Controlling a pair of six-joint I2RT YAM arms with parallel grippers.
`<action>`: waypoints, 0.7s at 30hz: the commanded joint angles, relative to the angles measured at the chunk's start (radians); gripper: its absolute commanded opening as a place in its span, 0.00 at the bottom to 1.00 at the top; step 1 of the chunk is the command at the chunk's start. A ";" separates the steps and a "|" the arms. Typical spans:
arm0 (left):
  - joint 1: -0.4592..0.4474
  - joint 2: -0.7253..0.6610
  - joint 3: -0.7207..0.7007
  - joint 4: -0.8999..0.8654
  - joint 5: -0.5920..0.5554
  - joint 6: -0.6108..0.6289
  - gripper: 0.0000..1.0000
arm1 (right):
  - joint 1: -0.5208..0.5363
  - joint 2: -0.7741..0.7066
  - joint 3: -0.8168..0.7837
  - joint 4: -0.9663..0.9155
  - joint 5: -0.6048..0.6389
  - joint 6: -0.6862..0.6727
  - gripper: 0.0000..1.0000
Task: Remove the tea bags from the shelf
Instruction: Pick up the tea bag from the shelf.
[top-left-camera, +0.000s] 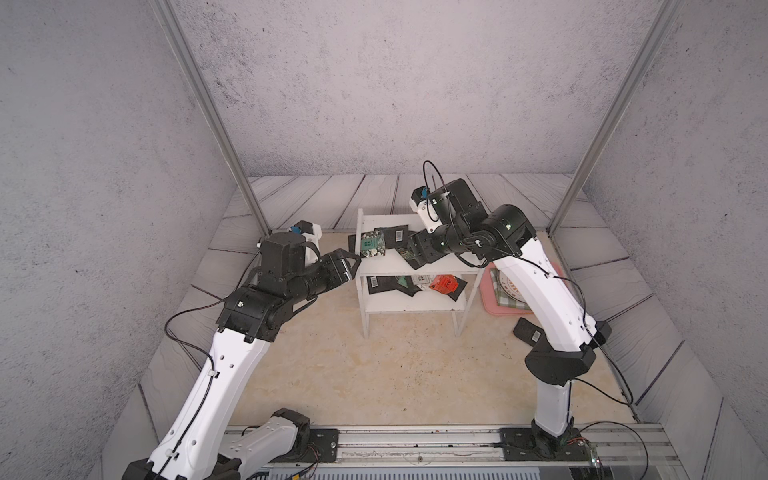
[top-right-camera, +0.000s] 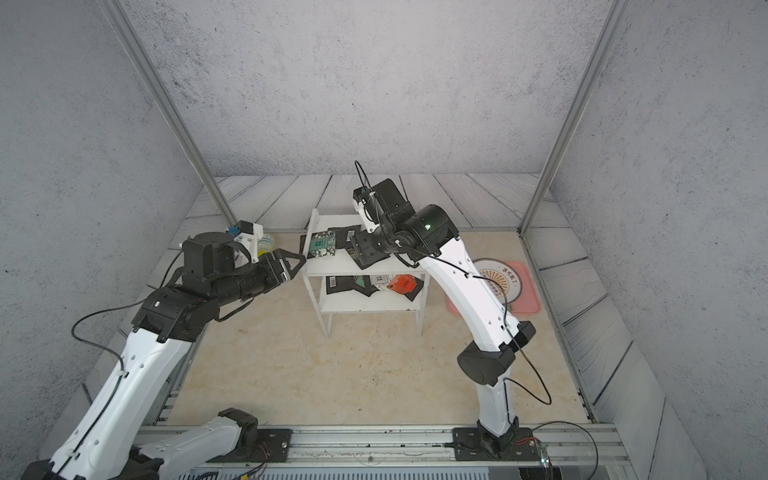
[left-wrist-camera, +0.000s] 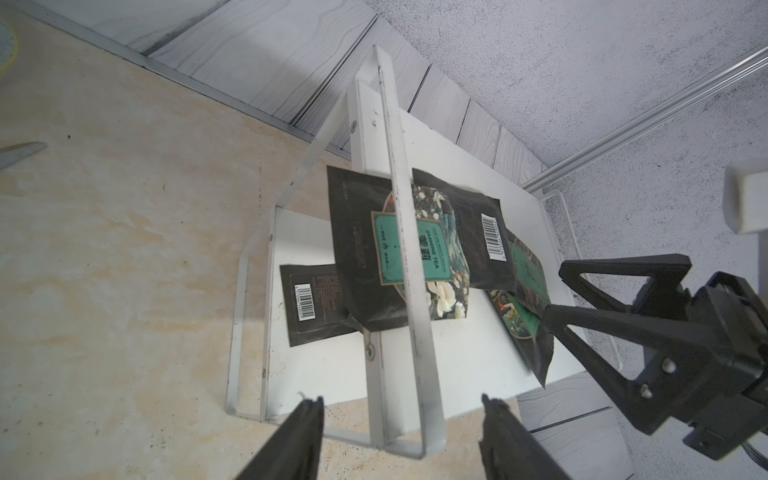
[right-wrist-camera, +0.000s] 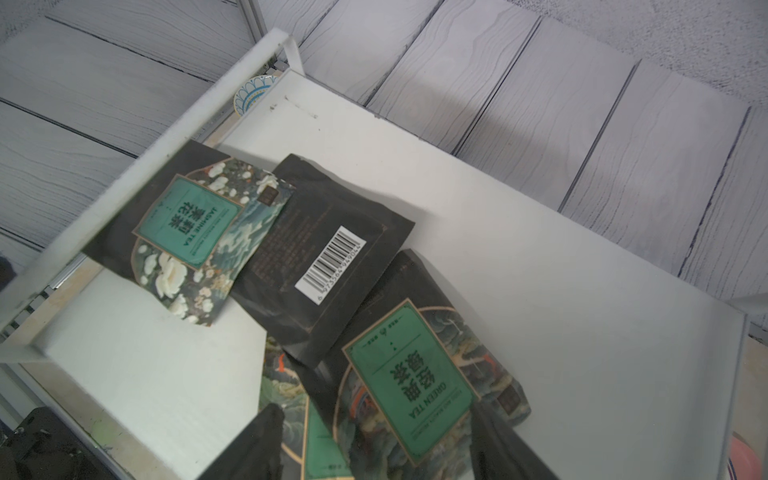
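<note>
Next, my right gripper pinches the top bag alone (right-wrist-camera: 412, 382) and lifts it off, because its fingers span that green-labelled tea bag and the one beneath it.
The white shelf (top-left-camera: 386, 264) (top-right-camera: 332, 266) stands mid-table. On its top tier a green floral jasmine tea bag (top-left-camera: 372, 244) (right-wrist-camera: 187, 232) leans on the left side panel, beside a black barcode tea bag (right-wrist-camera: 332, 266). My right gripper (right-wrist-camera: 376, 411) (top-left-camera: 409, 255) is low over that tier, open, with a green-labelled tea bag (right-wrist-camera: 411, 374) lying between its fingers. My left gripper (left-wrist-camera: 403, 405) (top-left-camera: 353, 259) is open and empty just outside the shelf's left side. The lower tier holds several tea bags, among them a red-orange one (top-left-camera: 444, 284) and a black barcode one (top-left-camera: 380, 284).
A pink tray (top-right-camera: 534, 291) with a plate and checked cloth lies right of the shelf, partly behind my right arm. One black sachet (top-left-camera: 528, 330) lies on the table by that arm. A small patterned dish (top-right-camera: 266, 243) sits behind my left wrist.
</note>
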 joint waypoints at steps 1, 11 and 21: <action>0.007 -0.001 -0.008 0.010 0.007 0.000 0.65 | -0.002 0.033 -0.022 0.003 -0.011 -0.004 0.73; 0.007 -0.010 -0.016 0.011 0.006 -0.004 0.65 | -0.004 0.029 -0.076 0.010 0.016 0.001 0.67; 0.007 -0.014 -0.024 0.012 0.006 -0.007 0.65 | -0.008 -0.019 -0.138 0.027 0.032 0.012 0.44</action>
